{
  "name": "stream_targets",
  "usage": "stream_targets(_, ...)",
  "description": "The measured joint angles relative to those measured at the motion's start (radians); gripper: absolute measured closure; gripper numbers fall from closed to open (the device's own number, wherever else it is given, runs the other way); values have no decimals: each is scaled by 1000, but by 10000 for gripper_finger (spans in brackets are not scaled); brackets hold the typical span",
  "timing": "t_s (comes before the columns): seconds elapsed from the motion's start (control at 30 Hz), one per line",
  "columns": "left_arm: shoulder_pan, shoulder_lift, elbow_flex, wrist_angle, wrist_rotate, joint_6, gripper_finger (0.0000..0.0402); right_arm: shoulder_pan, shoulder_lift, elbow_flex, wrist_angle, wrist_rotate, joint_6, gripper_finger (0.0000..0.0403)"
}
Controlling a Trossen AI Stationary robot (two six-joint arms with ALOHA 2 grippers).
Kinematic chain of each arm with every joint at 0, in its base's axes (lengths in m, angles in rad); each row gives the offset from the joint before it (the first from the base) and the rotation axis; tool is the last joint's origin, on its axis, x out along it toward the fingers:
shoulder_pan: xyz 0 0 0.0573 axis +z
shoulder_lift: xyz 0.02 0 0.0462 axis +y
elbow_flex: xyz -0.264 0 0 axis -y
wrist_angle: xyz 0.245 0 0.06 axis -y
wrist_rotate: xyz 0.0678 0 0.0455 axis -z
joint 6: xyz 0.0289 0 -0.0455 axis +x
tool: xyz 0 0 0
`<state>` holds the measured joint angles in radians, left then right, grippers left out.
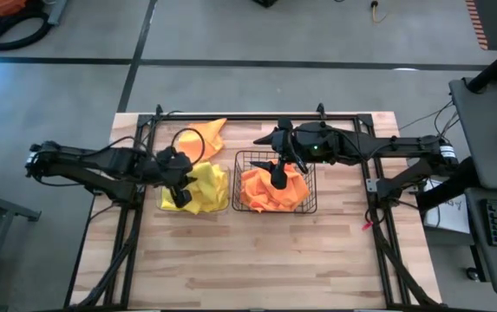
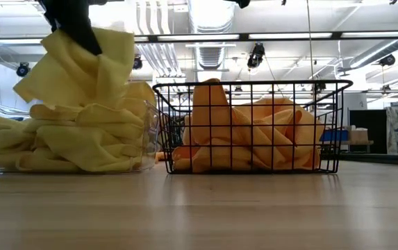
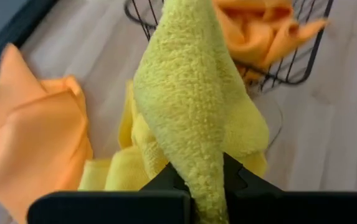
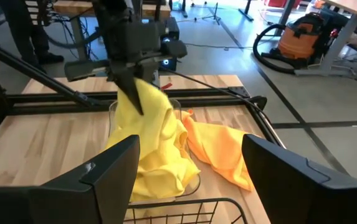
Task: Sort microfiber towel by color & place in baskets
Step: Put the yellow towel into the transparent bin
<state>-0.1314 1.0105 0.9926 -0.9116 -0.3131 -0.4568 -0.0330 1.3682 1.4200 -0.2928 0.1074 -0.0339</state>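
Note:
Next, my left gripper releases the yellow towel on top of the yellow pile in the clear plastic bin (image 1: 193,197) (image 3: 212,149).
My left gripper (image 1: 179,171) hangs over the clear plastic bin (image 2: 146,132) and is shut on a yellow towel (image 2: 80,66). More yellow towels (image 1: 198,189) are piled in that bin. My right gripper (image 1: 277,176) is open above the black wire basket (image 2: 254,87), which holds crumpled orange towels (image 2: 254,135); its fingers touch nothing. One orange towel (image 1: 205,139) lies flat on the table just beyond the clear bin, also seen in the right wrist view (image 4: 218,149). My left gripper (image 3: 203,177) pinches a bunched fold (image 3: 194,152) of the yellow towel between its two fingers, coming from above and pointing down. The towel hangs below the fingers, and its lower end (image 2: 80,111) rests on the yellow pile in the clear bin.
A black metal frame (image 1: 231,119) runs along the table's far edge and down both sides. The two bins stand side by side mid-table. Bare wood (image 1: 257,260) stretches toward the near edge. A vacuum cleaner (image 4: 303,31) stands on the floor beyond the table.

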Motion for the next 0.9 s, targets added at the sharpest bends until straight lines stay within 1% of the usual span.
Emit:
stream_targets(0.13, 0, 49, 0, -35, 16, 1, 402, 0, 0, -7, 4, 0, 14, 127)
stream_targets(0.33, 0, 107, 0, -43, 23, 2, 402, 0, 1, -51, 19, -1, 15, 124)
stream_targets(0.47, 0, 144, -17, -48, 93, 2, 402, 0, 1, -77, 29, -1, 21, 130)
stream_targets(0.63, 0, 187, -69, -49, 120, 2, 402, 0, 1, -105, 45, -1, 26, 139)
stream_targets(0.73, 0, 207, -93, -49, 122, 0, 402, 0, 1, -114, 44, -1, 26, 142)
stream_targets(0.9, 0, 233, -98, -46, 122, -1, 402, 0, 1, -114, 44, -1, 27, 143)
